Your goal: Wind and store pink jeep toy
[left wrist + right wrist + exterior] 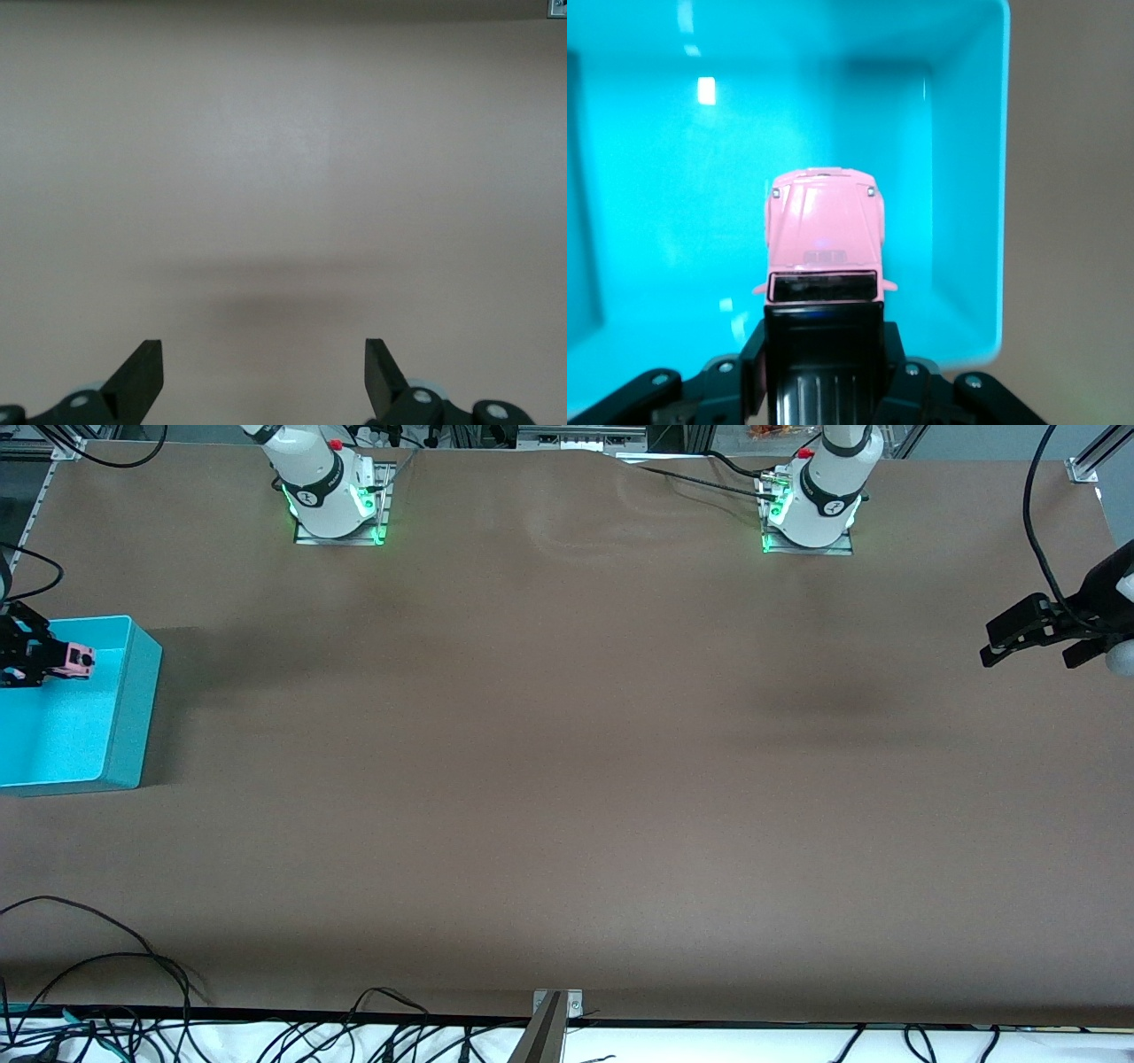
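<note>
The robot's right gripper needs to release the pink jeep toy on the teal bin's bottom, near the bin's side (87,695) (815,212) facing the open table. The jeep now hangs over the open bin.
The pink jeep toy (76,658) (824,232), light pink with a black roof, hangs in the air over the open teal bin (133,700) (967,177). My right gripper (51,660) (822,341) is shut on the jeep, its fingers clamped against the sides at the black roof end. The hood points away from the wrist, down toward the bin's floor. The bin stands at the right arm's end of the table and nothing shows lying in it. My left gripper (1028,657) (264,372) waits open over bare table at the left arm's end, with nothing between its fingers.
Brown table surface (567,779) spreads between the two arms. Loose black cables (106,992) lie along the table edge nearest the front camera. A small metal bracket (556,1005) sits at the middle of that edge. The arm bases (337,505) (811,509) stand farthest from the camera.
</note>
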Controlling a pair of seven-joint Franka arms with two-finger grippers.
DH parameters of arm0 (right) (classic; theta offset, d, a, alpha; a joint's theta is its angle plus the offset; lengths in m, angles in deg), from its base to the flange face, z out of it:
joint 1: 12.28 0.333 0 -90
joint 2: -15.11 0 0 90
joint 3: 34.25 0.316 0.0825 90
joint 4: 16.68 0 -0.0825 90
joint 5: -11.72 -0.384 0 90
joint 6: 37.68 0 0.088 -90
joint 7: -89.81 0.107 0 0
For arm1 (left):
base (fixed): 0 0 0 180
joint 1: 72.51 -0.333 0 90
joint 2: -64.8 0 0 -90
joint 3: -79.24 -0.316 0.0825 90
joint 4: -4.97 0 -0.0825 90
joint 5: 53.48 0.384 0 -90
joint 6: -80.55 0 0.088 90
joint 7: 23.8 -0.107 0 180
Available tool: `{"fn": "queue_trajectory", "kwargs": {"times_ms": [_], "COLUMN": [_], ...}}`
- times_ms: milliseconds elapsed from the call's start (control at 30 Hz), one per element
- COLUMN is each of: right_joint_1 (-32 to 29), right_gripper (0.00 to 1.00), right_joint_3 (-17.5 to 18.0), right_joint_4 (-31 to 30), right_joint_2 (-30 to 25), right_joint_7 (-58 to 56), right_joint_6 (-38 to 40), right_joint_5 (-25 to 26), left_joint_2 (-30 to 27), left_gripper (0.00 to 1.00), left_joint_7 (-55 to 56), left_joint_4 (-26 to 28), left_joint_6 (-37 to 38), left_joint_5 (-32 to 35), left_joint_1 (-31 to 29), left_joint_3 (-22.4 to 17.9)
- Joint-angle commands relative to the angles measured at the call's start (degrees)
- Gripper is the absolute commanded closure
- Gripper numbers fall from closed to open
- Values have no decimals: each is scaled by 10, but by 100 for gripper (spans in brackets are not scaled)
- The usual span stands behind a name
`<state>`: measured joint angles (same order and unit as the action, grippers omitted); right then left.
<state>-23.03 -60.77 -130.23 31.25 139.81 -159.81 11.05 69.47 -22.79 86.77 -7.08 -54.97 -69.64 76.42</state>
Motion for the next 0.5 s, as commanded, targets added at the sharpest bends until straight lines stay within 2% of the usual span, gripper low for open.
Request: {"fn": "queue_trajectory", "kwargs": {"times_ms": [0, 233, 400, 467], "right_joint_1": [-32, -40, -39, -39], "right_gripper": [79, 79, 79, 75], "right_joint_3": [6, 6, 9, 9], "right_joint_4": [21, 21, 20, 20], "right_joint_2": [54, 110, 130, 135], "right_joint_7": [-44, -46, -46, -46], "right_joint_6": [-57, -122, -126, -132], "right_joint_5": [-7, -65, -100, -115], "left_joint_2": [12, 13, 19, 20], "left_gripper": [0, 0, 0, 0], "left_joint_7": [-10, -10, -10, -10], "left_joint_4": [-23, -22, -22, -22], "left_joint_6": [4, 3, 3, 3], "left_joint_5": [-7, -8, -5, -5], "left_joint_1": [1, -2, -2, -2], "left_joint_3": [-3, -3, -3, -3]}}
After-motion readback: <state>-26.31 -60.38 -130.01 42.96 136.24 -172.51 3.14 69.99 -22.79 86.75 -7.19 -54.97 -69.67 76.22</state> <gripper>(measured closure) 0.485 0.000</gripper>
